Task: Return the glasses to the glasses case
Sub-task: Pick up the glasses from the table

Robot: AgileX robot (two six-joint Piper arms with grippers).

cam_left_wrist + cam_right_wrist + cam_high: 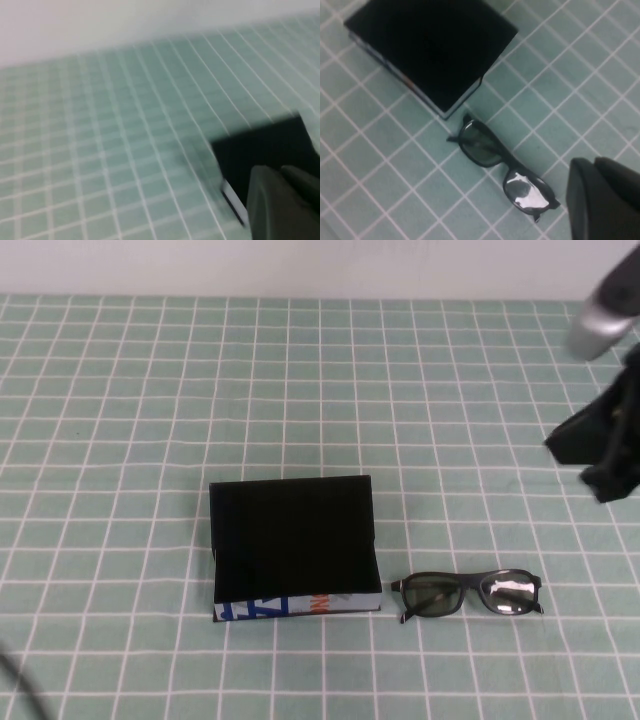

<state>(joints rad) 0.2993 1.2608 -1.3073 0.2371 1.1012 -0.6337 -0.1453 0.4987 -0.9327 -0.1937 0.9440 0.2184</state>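
The black glasses will be taken by my right gripper, which will close on the bridge (470, 581) (509, 160) between their lenses.
The black glasses case (292, 540) lies open in the middle of the table, its white printed front edge toward me. The black glasses (470, 594) lie folded flat on the cloth just right of the case, apart from it. My right gripper (610, 455) hangs shut and empty above the table's right side, behind and to the right of the glasses. The right wrist view shows the case (430, 45), the glasses (502, 167) and the right gripper (600, 200) beside them. My left gripper (282, 202) is outside the high view; the left wrist view shows it shut and empty, well away from the case (265, 147).
A green cloth with a white grid (150, 420) covers the whole table. A pale wall (300, 265) runs along the far edge. A thin dark cable (20, 680) crosses the front left corner.
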